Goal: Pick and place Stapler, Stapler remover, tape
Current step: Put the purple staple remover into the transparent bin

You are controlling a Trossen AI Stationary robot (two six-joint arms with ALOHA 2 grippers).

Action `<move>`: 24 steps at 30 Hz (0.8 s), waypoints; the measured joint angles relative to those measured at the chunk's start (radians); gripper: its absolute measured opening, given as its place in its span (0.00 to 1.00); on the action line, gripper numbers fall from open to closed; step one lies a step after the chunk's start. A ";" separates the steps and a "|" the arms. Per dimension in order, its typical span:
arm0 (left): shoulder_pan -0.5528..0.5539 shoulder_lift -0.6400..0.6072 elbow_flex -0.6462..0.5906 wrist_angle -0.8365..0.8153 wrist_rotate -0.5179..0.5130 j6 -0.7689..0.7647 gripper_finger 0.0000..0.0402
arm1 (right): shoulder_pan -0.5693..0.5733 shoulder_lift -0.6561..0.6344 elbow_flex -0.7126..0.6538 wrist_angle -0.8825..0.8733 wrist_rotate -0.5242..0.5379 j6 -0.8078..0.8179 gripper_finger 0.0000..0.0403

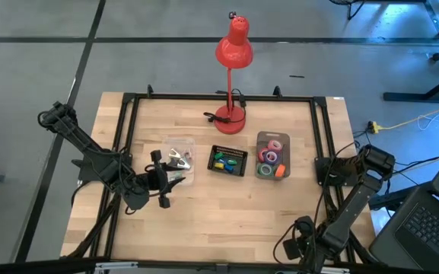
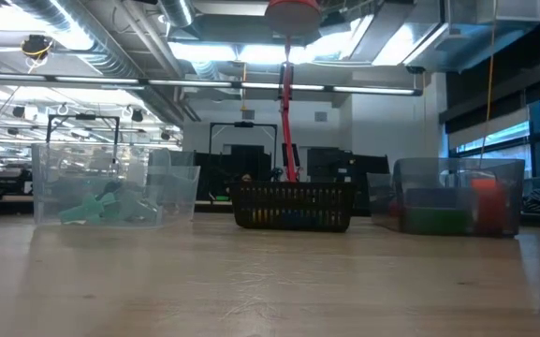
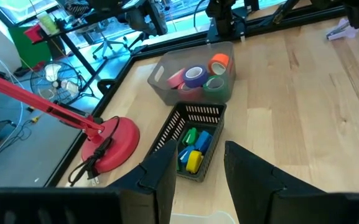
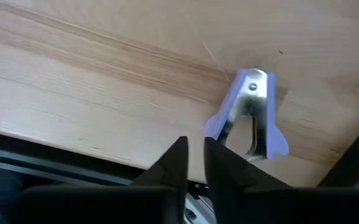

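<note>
Next, my right gripper opens its almost shut fingers beside the staple remover's nearer purple handle and moves over to grip that handle (image 4: 219,119) before lifting.
A purple staple remover (image 4: 247,112) with metal jaws lies flat on the wood near the table's right rail; it also shows in the left wrist view (image 3: 341,31). My right gripper (image 4: 195,163) points down just beside it, its fingers almost together with nothing between them. Several tape rolls (image 1: 271,157) lie in a clear bin (image 3: 160,81). Small coloured staplers (image 3: 193,149) sit in a black mesh basket (image 1: 227,161). My left gripper (image 3: 201,168) hangs open over the table's left half, next to another clear bin (image 1: 178,161).
A red desk lamp (image 1: 232,114) stands on its round base at the far middle, its cord trailing beside it. A black frame rail (image 1: 322,129) runs round the tabletop. Bare wood (image 1: 227,221) lies in front of the bins.
</note>
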State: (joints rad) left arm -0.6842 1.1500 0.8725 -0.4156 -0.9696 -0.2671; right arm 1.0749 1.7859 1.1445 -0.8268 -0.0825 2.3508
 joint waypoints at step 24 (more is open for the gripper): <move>0.000 0.000 0.000 0.000 0.000 -0.002 0.31 | 0.000 0.003 -0.001 -0.092 -0.058 0.003 0.27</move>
State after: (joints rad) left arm -0.6842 1.1500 0.8725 -0.4156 -0.9691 -0.2689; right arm 1.0744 1.7889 1.1435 -0.9186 -0.1406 2.3541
